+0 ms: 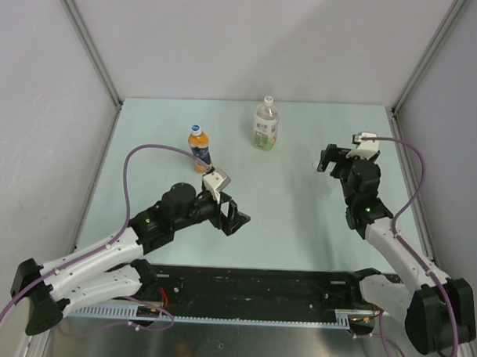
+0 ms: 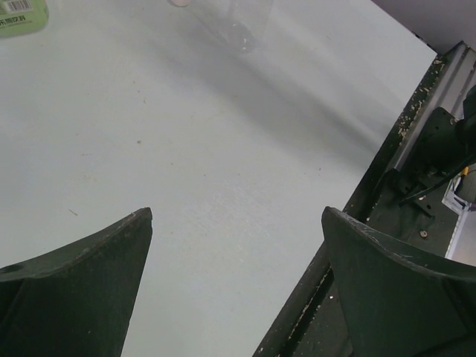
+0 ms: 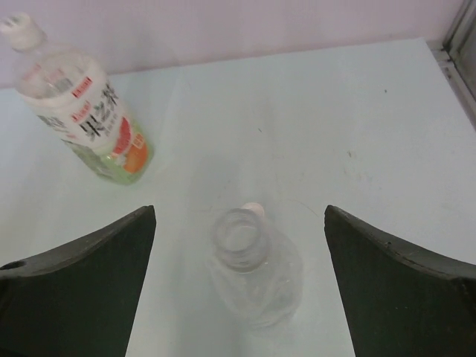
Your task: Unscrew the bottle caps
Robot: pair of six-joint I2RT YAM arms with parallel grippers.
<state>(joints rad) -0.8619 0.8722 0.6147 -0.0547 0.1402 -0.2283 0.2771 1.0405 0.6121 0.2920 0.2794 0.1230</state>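
Next, my left gripper needs to go to the blue cap (image 1: 196,130) of the orange drink bottle and close there.
An orange drink bottle (image 1: 198,154) stands with its blue cap (image 1: 196,130) on. A green-labelled bottle (image 1: 265,128) stands with its whitish cap (image 1: 267,100) on; it also shows in the right wrist view (image 3: 89,119), capped (image 3: 18,28). A clear bottle (image 3: 256,275) stands open-necked between and below my right gripper's (image 3: 239,212) open jaws. A small whitish cap (image 3: 253,209) lies on the table just behind it. My left gripper (image 1: 235,217) is open and empty, well above the table near the orange bottle.
The table's near edge and dark metal rail (image 2: 387,171) run along the right of the left wrist view. The clear bottle's base (image 2: 234,22) and the labelled bottle's base (image 2: 18,15) show at that view's top. Grey walls enclose the table.
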